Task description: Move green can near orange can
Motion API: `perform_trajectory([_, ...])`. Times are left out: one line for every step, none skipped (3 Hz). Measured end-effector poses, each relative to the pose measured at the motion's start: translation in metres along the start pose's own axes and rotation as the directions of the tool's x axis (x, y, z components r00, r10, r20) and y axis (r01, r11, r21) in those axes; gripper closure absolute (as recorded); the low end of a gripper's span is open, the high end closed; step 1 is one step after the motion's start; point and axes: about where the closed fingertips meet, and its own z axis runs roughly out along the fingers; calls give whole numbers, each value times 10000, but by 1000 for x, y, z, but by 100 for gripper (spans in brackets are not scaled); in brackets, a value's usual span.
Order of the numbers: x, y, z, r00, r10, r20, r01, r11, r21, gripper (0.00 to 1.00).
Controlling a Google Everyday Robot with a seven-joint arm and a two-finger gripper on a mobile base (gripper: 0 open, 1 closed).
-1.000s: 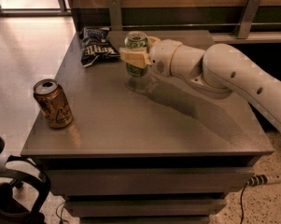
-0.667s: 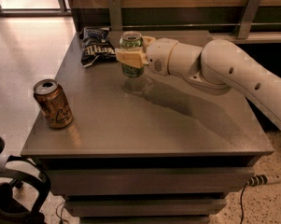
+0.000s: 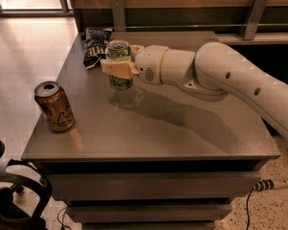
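Next, my gripper lets go of the green can on the bare grey table [image 3: 107, 121] next to the orange can, on my arm's side.
The green can [image 3: 119, 80] is upright and held a little above the grey table [image 3: 182, 133], at the back middle-left. My gripper [image 3: 117, 66] comes in from the right and is shut on the green can around its middle. The orange can [image 3: 54, 106] stands upright on the table near the front left corner, well apart from the green can, to its left and nearer the camera.
A dark blue chip bag [image 3: 94, 47] lies at the table's back left corner, just behind the green can. My white arm [image 3: 229, 80] spans the right half of the table. A black chair [image 3: 9, 195] stands by the table's front left.
My gripper has moved the green can left, closer to the orange can. The orange can and chip bag have not moved.
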Motion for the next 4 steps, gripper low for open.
perform_trajectory([5, 25, 5, 9997, 43, -244, -42, 10000, 53, 100])
perform_trajectory([18, 45, 9, 9976, -41, -691, 63, 9995, 320, 100])
perform_trajectory([32, 64, 8, 9945, -307, -1004, 378, 9968, 699, 100])
perform_trajectory([52, 78, 4, 9940, -509, -967, 623, 9910, 1184, 100])
